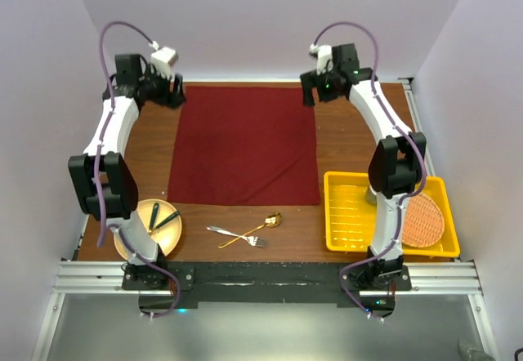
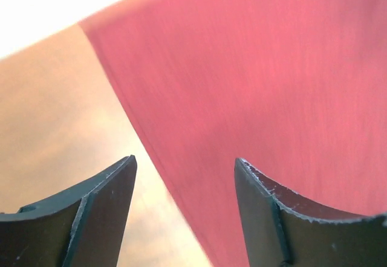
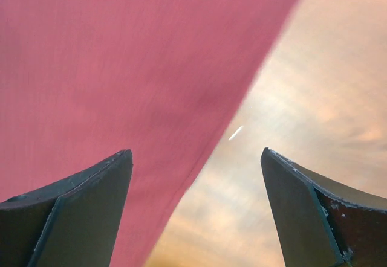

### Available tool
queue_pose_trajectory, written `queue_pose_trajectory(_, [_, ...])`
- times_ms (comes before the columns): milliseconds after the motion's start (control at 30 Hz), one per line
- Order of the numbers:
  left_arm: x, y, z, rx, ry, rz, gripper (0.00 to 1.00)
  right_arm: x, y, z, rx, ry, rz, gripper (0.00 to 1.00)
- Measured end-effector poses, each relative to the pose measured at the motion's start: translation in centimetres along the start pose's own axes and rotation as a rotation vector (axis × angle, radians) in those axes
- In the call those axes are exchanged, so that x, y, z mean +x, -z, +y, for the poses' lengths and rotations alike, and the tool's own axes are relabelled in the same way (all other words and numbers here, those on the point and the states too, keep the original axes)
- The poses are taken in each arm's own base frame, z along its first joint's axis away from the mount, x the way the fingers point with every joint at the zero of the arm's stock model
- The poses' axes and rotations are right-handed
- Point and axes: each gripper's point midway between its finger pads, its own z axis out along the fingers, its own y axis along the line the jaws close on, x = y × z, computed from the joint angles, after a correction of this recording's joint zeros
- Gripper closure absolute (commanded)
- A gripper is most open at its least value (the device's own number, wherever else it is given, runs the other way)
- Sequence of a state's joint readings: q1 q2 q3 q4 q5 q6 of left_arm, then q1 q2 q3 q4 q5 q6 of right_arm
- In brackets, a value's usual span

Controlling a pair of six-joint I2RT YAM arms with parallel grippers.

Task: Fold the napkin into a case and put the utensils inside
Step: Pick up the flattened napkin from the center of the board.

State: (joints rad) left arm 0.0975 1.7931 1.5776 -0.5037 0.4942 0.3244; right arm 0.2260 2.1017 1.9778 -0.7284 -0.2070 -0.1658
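Note:
My left gripper is going to close on the maroon napkin's far corner [image 1: 187, 89] [image 2: 91, 34], which is on the side of the wooden plate, near the back edge of the table.
The maroon napkin [image 1: 243, 144] lies spread flat as a large square in the middle of the table. My left gripper [image 1: 176, 93] hovers at its far left corner, jaws open, straddling the cloth's left edge [image 2: 181, 182] with nothing held. At the far right corner my right gripper [image 1: 309, 93] is open too, over the cloth's right edge [image 3: 193, 176]. Near the front edge lie the silver fork [image 1: 235, 235] and the gold spoon [image 1: 255, 229], crossed over each other. No case shape shows; the cloth is unfolded.
A yellow basket [image 1: 343, 214] at the front right holds a round orange woven mat [image 1: 425, 220]. A wooden plate [image 1: 176, 232] with dark green-handled cutlery [image 1: 160, 219] sits at the front left. The table's back edge meets the wall just behind both grippers.

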Motion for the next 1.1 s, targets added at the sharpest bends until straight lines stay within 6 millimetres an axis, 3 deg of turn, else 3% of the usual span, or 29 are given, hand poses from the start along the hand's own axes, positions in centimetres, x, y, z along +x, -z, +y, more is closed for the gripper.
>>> queue_pose_trajectory(67, [-5.0,-1.3,2.3,-0.05,0.04,-0.137,0.29,-3.8,0.6,-1.8,0.059,-0.042,-0.124,0.14])
queue_pose_trajectory(167, [-7.7,-3.7,4.5,-0.076,0.115,-0.205,0.29,-8.9,0.6,-3.4,0.113,-0.102,-0.28,0.14])
queue_pose_trajectory(267, [-8.3,-7.8,7.4,-0.107,0.217,-0.237,0.29,-11.5,-1.7,-4.3,0.129,-0.152,-0.363,0.14])
queue_pose_trajectory(367, [-5.2,-11.4,8.7,-0.135,0.336,-0.191,0.29,-9.8,-5.8,-5.0,0.136,-0.234,-0.338,0.15])
queue_pose_trajectory(500, [-1.8,-14.1,10.0,-0.193,0.438,-0.146,0.29,-5.7,-10.8,-5.8,0.152,-0.327,-0.264,0.2])
queue_pose_trajectory(700, [-1.1,-16.1,12.3,-0.277,0.488,-0.18,0.34,-2.5,-15.7,-7.0,0.173,-0.406,-0.221,0.21])
queue_pose_trajectory(800, [-0.3,-17.4,13.4,-0.308,0.496,-0.188,0.35,-2.8,-16.6,-7.5,0.186,-0.424,-0.244,0.25])
queue_pose_trajectory(1100, [3.8,-20.6,14.7,-0.358,0.541,-0.145,0.39,-5.5,-16.4,-8.8,0.232,-0.473,-0.361,0.31])
